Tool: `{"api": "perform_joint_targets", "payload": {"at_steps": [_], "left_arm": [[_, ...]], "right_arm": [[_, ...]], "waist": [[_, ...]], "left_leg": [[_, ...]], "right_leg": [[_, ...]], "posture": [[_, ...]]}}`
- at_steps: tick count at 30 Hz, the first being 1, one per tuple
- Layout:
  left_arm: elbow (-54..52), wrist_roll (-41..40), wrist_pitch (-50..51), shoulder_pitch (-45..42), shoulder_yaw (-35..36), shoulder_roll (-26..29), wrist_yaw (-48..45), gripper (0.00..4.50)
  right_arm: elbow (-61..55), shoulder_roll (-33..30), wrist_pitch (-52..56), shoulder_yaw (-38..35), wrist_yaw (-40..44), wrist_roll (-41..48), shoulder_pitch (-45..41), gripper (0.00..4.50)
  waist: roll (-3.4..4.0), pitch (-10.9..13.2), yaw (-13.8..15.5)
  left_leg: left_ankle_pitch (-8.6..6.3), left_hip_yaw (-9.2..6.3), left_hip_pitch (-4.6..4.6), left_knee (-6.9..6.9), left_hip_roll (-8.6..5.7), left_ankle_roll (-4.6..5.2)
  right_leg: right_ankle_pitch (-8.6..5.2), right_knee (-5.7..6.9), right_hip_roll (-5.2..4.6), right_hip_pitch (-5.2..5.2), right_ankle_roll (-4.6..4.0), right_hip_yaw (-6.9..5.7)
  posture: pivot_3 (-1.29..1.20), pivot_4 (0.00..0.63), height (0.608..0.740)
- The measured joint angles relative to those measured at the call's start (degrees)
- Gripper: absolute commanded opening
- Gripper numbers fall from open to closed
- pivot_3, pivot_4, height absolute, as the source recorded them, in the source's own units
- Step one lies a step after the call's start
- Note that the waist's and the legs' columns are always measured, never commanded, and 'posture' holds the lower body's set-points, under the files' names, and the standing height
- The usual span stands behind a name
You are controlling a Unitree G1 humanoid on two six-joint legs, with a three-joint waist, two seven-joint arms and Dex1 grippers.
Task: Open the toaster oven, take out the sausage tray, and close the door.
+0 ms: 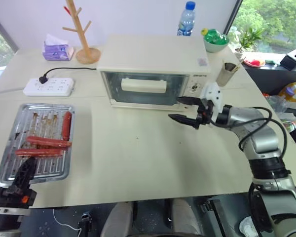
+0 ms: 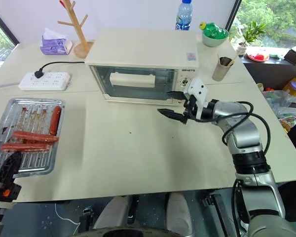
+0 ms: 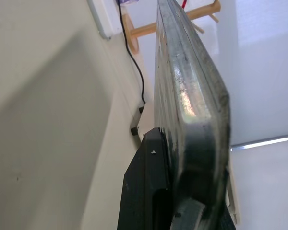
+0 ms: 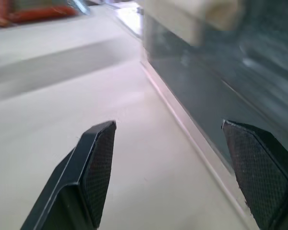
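Note:
My left gripper is to release the silver sausage tray. Next, I leave the tray on the bare table (image 1: 145,145) just in front of the toaster oven.
The cream-white toaster oven (image 1: 153,52) stands at the back middle of the table. Its glass door (image 1: 113,85) is closed, the bar handle (image 1: 144,85) level across the front. Held up above the table at the left is the silver sausage tray (image 1: 39,116) with three sausages (image 1: 47,142). My left gripper (image 1: 23,170) is shut on the tray's near edge; the left wrist view shows the rim (image 3: 182,96) clamped between the fingers (image 3: 144,191). My right gripper (image 1: 173,108) hangs open just in front of the oven's lower right corner, nothing between its fingertips (image 4: 93,163).
A white power strip (image 1: 48,86) with its cable lies left of the oven. Behind stand a wooden mug tree (image 1: 81,29), a tissue pack (image 1: 57,49), a water bottle (image 1: 186,19) and a green bowl (image 1: 215,39). A cup (image 1: 228,73) sits right of the oven.

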Motion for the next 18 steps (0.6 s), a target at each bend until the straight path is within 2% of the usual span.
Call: {"api": "perform_joint_targets", "payload": {"at_steps": [5, 8, 12, 14, 18], "left_arm": [[3.64, 0.01, 5.45, 0.91, -1.12, 5.56, -2.18, 0.00], [6.76, 0.01, 9.71, 0.96, -1.65, 10.58, -4.70, 0.00], [12.14, 0.12, 14.65, -1.38, -4.50, 18.07, -7.06, 0.00], [15.58, 1.29, 17.57, -5.18, -7.40, 22.98, -8.93, 0.00], [19.99, 2.30, 21.98, -13.15, -11.55, 28.72, -11.95, 0.00]], "right_arm": [[-4.06, -4.30, -1.33, 0.38, 4.10, 0.02, 5.63, 3.60], [-6.16, -6.85, -1.78, -0.07, 6.20, 0.66, 6.92, 4.48], [-7.38, -8.70, -1.19, -0.67, 7.66, 2.17, 8.85, 4.48], [-8.16, -9.12, -1.21, -0.92, 7.49, 2.22, 9.35, 4.48], [-9.30, -10.05, -1.13, -1.82, 6.62, 2.27, 10.55, 4.48]], "waist": [[0.04, 0.02, -0.02], [0.03, 0.02, -0.15], [0.06, 0.02, -0.08], [0.06, 0.03, 0.12], [0.06, 0.03, 0.01]], "left_leg": [[-0.03, 0.23, -0.03, 0.13, 0.05, -0.02], [-0.13, 0.47, 0.04, 0.12, 0.30, -0.18], [-0.13, 0.49, 0.07, 0.07, 0.41, -0.14], [-0.12, 0.45, 0.06, 0.08, 0.45, -0.11], [-0.12, 0.49, 0.06, 0.08, 0.46, -0.11]], "right_leg": [[0.00, 0.01, -0.03, -0.03, 0.01, 0.03], [-0.05, 0.00, -0.03, -0.02, 0.08, 0.03], [0.03, 0.01, 0.00, -0.08, -0.05, 0.02], [0.06, 0.05, 0.05, -0.10, -0.09, -0.05], [0.08, 0.05, 0.05, -0.11, -0.12, -0.04]], "posture": [[0.00, 0.150, 0.736], [0.00, 0.150, 0.736], [0.00, 0.150, 0.736], [0.00, 0.150, 0.736], [0.00, 0.150, 0.736]]}}
